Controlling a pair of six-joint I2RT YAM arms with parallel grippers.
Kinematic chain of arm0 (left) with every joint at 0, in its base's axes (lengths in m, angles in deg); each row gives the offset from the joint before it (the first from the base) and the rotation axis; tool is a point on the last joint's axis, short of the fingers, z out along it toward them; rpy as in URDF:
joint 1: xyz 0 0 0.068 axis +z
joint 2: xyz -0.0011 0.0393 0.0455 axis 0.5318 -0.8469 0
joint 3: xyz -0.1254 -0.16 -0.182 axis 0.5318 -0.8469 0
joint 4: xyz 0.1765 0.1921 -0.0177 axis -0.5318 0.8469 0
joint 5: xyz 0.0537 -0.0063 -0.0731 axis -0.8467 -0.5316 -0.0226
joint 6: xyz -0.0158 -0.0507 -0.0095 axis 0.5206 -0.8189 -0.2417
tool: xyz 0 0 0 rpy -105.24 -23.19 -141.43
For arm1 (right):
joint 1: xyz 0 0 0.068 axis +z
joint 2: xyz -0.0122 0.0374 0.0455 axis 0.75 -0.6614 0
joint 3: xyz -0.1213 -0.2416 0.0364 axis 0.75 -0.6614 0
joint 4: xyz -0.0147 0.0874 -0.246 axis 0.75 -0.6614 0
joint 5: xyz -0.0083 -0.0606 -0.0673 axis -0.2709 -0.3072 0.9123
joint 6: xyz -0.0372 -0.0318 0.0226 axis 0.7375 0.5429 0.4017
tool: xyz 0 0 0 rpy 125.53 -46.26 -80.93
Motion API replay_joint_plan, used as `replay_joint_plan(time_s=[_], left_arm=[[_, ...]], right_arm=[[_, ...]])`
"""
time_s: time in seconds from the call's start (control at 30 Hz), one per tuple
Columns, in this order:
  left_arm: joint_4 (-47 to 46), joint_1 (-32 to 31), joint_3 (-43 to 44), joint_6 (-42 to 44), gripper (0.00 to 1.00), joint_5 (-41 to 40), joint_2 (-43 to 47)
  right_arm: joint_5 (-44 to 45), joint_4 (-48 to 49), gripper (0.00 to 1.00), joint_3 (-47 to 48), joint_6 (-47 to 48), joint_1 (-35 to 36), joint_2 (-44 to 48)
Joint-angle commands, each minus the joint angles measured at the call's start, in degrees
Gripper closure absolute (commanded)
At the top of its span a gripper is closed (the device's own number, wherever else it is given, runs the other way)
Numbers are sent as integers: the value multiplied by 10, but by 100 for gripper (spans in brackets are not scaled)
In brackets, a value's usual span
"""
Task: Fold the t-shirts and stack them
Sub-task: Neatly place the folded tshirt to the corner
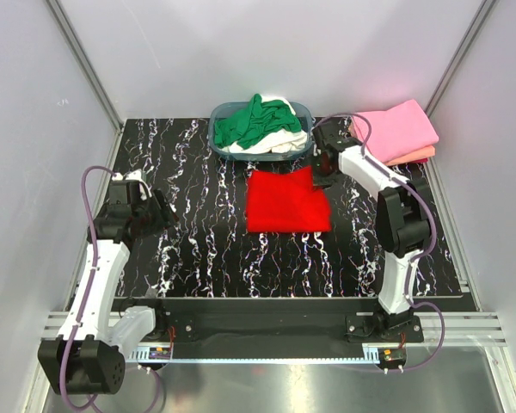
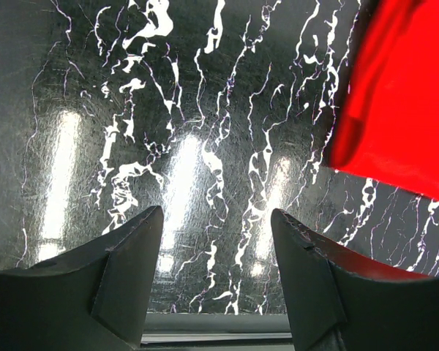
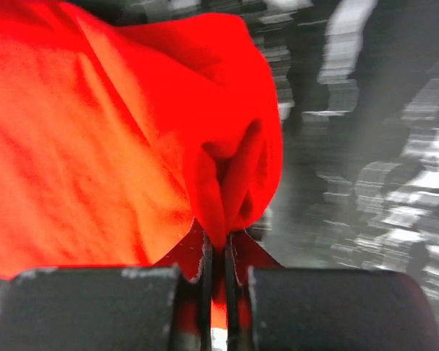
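I should release the red t-shirt, folded just in front of the basket, from my right gripper on top of the folded pink t-shirt [image 1: 390, 121] at the table's back corner.
A bright red t-shirt [image 1: 285, 203] lies folded in a rough square on the black marbled table [image 1: 206, 249], just in front of the basket. My right gripper [image 1: 323, 177] is at its far right corner, shut on a pinch of the red cloth [image 3: 234, 168]. My left gripper [image 1: 161, 209] is open and empty over bare table at the left; the red t-shirt's edge [image 2: 402, 102] shows at its upper right. Green [image 1: 256, 120] and white [image 1: 279, 141] t-shirts lie crumpled in the basket. A folded pink t-shirt [image 1: 396, 129] lies on a salmon one [image 1: 417, 156] at the back right.
The blue-grey plastic basket [image 1: 303, 109] stands at the table's back centre. Grey walls and metal frame rails close in the table on three sides. A metal rail [image 1: 267, 351] runs along the near edge by the arm bases.
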Motion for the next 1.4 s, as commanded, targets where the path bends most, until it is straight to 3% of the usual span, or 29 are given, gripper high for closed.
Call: replay_joint_plan(time_s=[0.0, 0.13, 0.53, 0.9, 1.37], left_arm=[[-27, 1, -3, 7, 35, 11, -6], [-28, 1, -4, 8, 35, 18, -15], [-29, -2, -8, 3, 36, 15, -30], [-26, -2, -8, 0, 37, -1, -32], [-27, -2, -8, -1, 38, 0, -40]], right_arm=[[132, -54, 100, 47, 81, -32, 26], [198, -34, 100, 83, 116, -56, 23], [261, 12, 100, 289, 249, -132, -84], [242, -2, 100, 522, 306, -171, -176], [217, 43, 100, 535, 352, -180, -147]])
